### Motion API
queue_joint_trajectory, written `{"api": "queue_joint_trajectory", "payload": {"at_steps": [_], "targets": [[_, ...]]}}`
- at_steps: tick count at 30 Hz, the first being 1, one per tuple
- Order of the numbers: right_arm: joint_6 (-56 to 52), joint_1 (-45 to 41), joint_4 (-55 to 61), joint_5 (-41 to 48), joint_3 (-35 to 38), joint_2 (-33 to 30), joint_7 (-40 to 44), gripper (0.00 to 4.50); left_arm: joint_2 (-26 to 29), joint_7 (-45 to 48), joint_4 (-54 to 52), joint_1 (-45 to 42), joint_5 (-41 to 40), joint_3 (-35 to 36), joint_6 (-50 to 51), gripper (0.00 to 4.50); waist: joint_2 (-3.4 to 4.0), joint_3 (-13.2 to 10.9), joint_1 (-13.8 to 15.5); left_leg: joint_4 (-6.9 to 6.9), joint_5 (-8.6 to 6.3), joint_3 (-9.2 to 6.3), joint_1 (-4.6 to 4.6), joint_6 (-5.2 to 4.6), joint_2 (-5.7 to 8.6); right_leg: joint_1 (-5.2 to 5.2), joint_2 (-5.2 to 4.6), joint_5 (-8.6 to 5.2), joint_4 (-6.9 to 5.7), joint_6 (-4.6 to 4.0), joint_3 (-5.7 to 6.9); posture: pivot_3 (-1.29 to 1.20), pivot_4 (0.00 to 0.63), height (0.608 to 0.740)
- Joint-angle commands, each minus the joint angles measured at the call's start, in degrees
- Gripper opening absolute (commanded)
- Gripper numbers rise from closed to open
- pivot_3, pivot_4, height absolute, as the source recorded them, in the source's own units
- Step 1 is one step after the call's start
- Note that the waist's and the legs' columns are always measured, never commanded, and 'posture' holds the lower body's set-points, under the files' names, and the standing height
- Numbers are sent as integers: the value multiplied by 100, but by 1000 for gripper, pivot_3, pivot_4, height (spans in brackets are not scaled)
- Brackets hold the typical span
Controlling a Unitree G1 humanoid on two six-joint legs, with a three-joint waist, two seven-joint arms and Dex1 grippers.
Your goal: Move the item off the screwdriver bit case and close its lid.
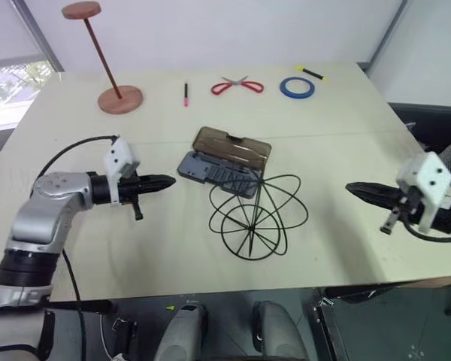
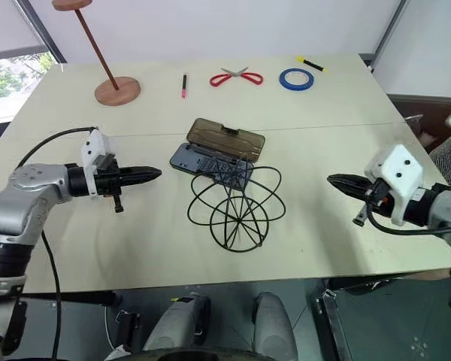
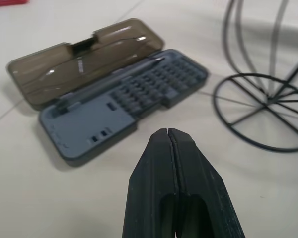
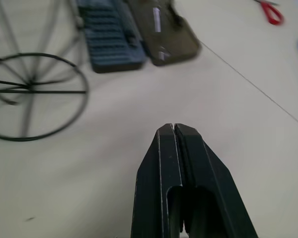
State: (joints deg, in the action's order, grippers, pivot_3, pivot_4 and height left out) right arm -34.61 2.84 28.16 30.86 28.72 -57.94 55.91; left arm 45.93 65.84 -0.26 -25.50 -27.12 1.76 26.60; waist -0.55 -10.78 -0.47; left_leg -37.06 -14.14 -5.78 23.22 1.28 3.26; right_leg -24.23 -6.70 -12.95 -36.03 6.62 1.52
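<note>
Next, I will move my right gripper to the wire cage's outer curved wire (image 1: 307, 216), on the side of the cage away from my left gripper, and close it there.
The screwdriver bit case (image 1: 210, 171) lies open at the table's middle, rows of bits (image 3: 154, 82) showing. Its smoky brown lid (image 1: 233, 147) is folded flat behind it. The item, a black wire globe cage (image 1: 257, 216), stands on the table at the case's right end. Its upper wires cross over that end in the head views. Its base ring (image 3: 260, 111) rests on the table just beside the case. My left gripper (image 1: 171, 181) is shut and empty, pointing at the case from the left, a short way off. My right gripper (image 1: 351, 188) is shut and empty, right of the cage.
Along the far side are a wooden disc-topped stand (image 1: 120, 99), a pink pen (image 1: 186, 94), red scissors (image 1: 237, 85), a blue tape roll (image 1: 297, 87) and a yellow-black marker (image 1: 310, 72). The table's front edge (image 1: 210, 284) runs just below the cage.
</note>
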Motion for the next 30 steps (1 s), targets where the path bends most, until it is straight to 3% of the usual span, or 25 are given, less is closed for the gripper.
{"api": "queue_joint_trajectory", "payload": {"at_steps": [1, 5, 30], "targets": [[-394, 50, 544, 543, 356, -107, 106, 23, 230, 295, -285, 35, -173, 171, 67, 0, -1, -1, -1, 0, 0, 0, 0, 0, 0, 0, 0, 0, 0, 0, 0, 0, 150, 740], [-631, 159, 1070, 750, 247, -88, 7, 23, 153, 183, -376, 37, -196, 164, 143, 0, 0, -1, -2, 0, 0, 0, 0, 0, -2, -2, -2, 0, -1, 0, 0, 0, 150, 740], [-1055, 124, 1315, 1064, 320, -91, -414, 23, -202, 2, -453, -121, -226, 49, 307, 0, -2, -2, 25, -3, 0, 2, 4, 0, 1, -2, -5, 0, 1, 0, 0, 0, 150, 740]]}}
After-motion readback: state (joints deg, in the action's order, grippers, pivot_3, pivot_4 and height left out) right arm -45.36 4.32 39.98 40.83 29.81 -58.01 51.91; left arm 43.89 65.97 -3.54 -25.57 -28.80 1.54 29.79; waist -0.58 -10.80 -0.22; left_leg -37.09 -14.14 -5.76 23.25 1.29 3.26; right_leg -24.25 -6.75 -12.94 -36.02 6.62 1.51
